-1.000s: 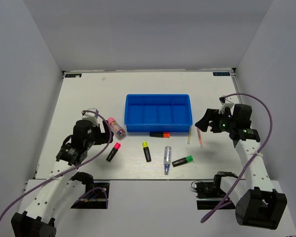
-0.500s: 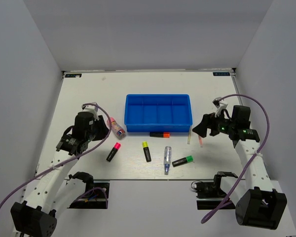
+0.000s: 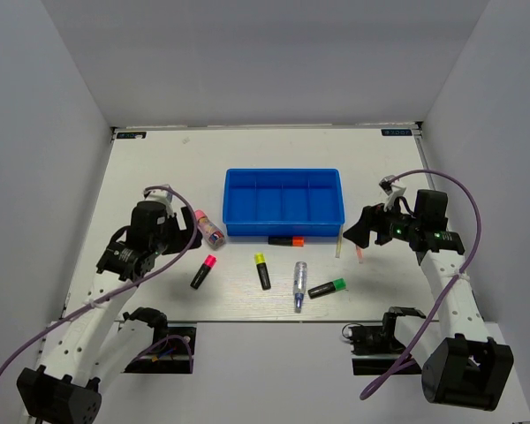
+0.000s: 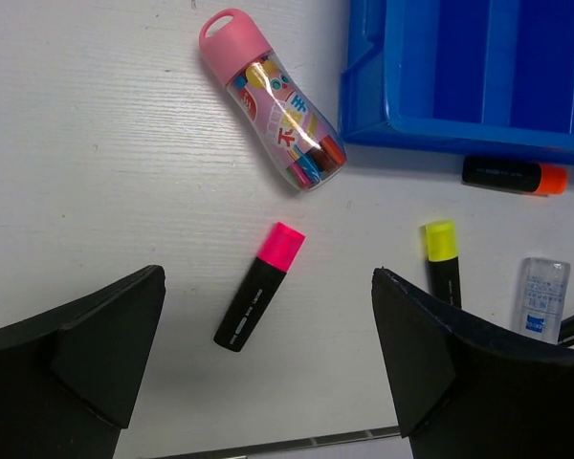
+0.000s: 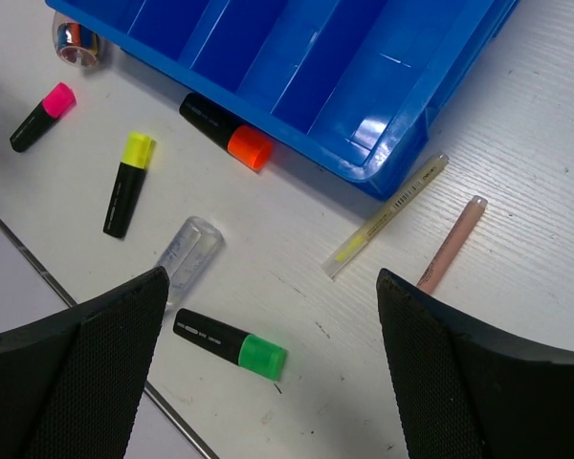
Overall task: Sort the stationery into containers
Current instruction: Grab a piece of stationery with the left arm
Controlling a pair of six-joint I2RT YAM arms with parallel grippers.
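Observation:
The robot's left gripper will next close on the pink cap (image 3: 200, 215) (image 4: 235, 46) of the clear bottle of coloured pens that lies beside the blue tray.
The blue tray (image 3: 283, 205) has empty compartments. In front of it lie the pink-capped clear bottle of coloured pens, pink (image 3: 203, 271), yellow (image 3: 262, 270), orange (image 3: 285, 240) and green (image 3: 327, 288) highlighters, a clear bottle (image 3: 299, 285), a pale-yellow stick (image 3: 337, 243) and a pink stick (image 3: 359, 252). My left gripper (image 3: 182, 233) is open and empty above the pink highlighter (image 4: 258, 298), with the bottle of coloured pens ahead. My right gripper (image 3: 359, 231) is open and empty above the table between the green highlighter (image 5: 230, 344) and the two sticks (image 5: 387, 215).
The table's near edge (image 3: 274, 320) runs just below the clear bottle and the green highlighter. White walls enclose the table on the left, right and far sides. The tray's front rim (image 5: 364, 163) touches the orange highlighter (image 5: 225, 132).
My left wrist has swung slightly toward the far side and the bottle of coloured pens. My right gripper has dropped a little lower and leftward toward the sticks. No item has moved.

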